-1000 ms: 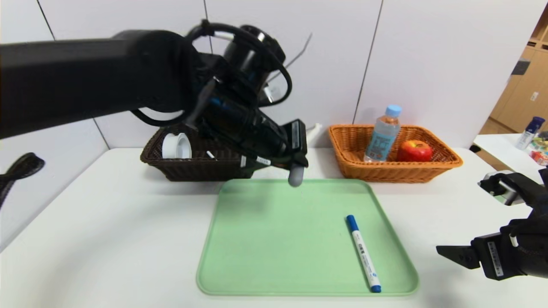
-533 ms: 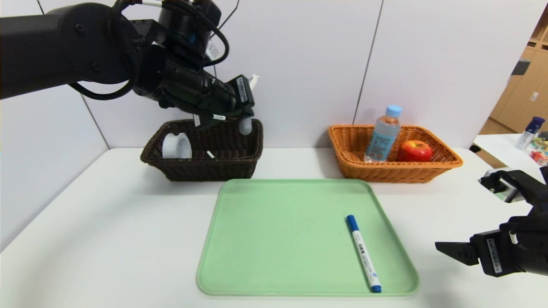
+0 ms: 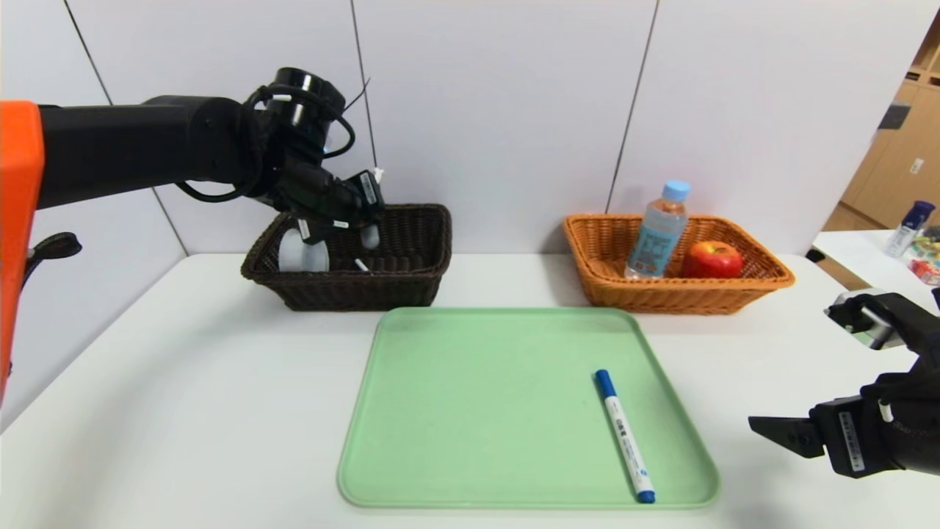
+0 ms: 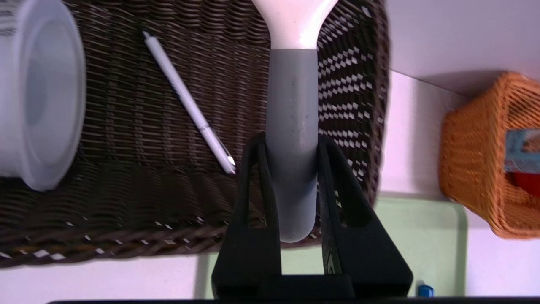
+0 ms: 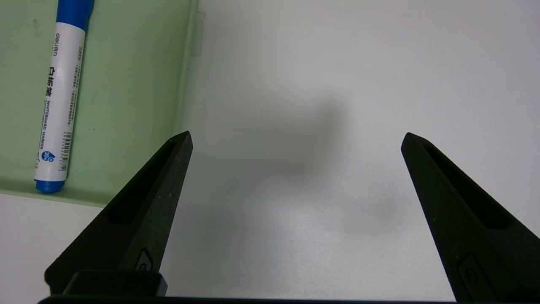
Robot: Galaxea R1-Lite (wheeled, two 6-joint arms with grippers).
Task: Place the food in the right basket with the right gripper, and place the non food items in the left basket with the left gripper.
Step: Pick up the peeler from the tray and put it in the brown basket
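Observation:
The Y-peeler will go between the white container and the thin white pen (image 3: 353,264) (image 4: 154,91), inside the dark brown basket, where my left gripper needs to let go of it.
My left gripper (image 3: 367,214) is shut on the grey handle of the Y-peeler (image 4: 292,126), holding it over the dark brown left basket (image 3: 411,286). Its white head points away, partly out of view. Inside that basket lie the white container (image 3: 301,253) and the thin white pen (image 4: 190,105). The blue-capped marker (image 3: 623,436) lies on the green tray (image 3: 470,411), toward its right side. The orange-tan right basket (image 3: 661,297) holds the drink bottle (image 3: 657,231) and the red apple (image 3: 712,258). My right gripper (image 5: 296,135) hangs open and empty over the bare table, right of the tray.
Both baskets stand at the back of the white table, near the wall, with the tray in front of them. A side table (image 3: 852,246) with small items sits at the far right.
The left arm carried the peeler from above the tray's back edge, up and to the left, to above the dark basket. The right arm stayed put.

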